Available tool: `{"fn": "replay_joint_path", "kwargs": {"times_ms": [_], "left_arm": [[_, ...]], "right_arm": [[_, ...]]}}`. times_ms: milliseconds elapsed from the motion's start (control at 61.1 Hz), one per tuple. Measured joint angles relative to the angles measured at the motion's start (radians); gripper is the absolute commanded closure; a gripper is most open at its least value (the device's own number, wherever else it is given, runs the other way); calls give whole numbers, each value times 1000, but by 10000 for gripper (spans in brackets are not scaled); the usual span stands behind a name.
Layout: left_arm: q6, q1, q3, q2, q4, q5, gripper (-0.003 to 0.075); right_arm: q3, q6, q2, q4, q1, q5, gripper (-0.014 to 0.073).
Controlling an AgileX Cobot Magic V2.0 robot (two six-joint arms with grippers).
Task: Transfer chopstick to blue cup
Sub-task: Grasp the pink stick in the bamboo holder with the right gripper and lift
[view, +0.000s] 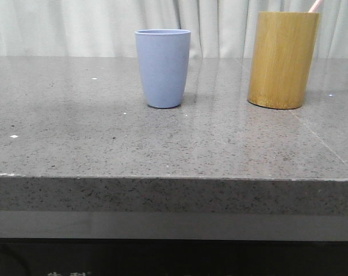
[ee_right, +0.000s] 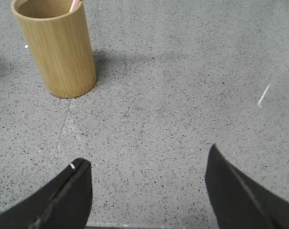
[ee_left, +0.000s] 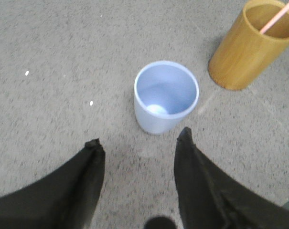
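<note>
The robot's right gripper should next move to the pale pink chopstick and close on its upper end (view: 315, 6) (ee_right: 75, 5) above the rim of the bamboo cylinder.
The blue cup (view: 163, 68) stands upright near the middle of the grey stone table, with nothing inside it (ee_left: 166, 95). To its right stands a yellow-brown bamboo cylinder (view: 282, 59) with the pale pink chopstick (view: 315, 6) leaning out of its top. The chopstick's upper part (ee_left: 278, 16) crosses the cylinder's mouth (ee_left: 251, 44), and its tip (ee_right: 74, 5) peeks over the rim (ee_right: 56, 45). My left gripper (ee_left: 139, 138) is open just short of the blue cup, nothing between its fingers. My right gripper (ee_right: 146, 155) is open above bare table, well apart from the cylinder.
The grey speckled table (view: 104, 138) has its front edge close to the camera. A seam line (view: 320, 138) runs across its right side. A pale curtain (view: 76, 26) hangs behind the table.
</note>
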Motion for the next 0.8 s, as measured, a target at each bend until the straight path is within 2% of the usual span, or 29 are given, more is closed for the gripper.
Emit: {"fn": "replay_joint_path", "kwargs": {"times_ms": [213, 409, 638, 802], "left_arm": [[14, 0, 325, -253, 15, -136, 374], [18, 0, 519, -446, 18, -159, 374], [22, 0, 606, -579, 18, -168, 374], [22, 0, 606, -600, 18, -182, 374]], "right_arm": [[0, 0, 0, 37, 0, -2, 76], [-2, -3, 35, 111, 0, -65, 76], [-15, -14, 190, 233, 0, -237, 76], [-98, -17, 345, 255, 20, -336, 76]]}}
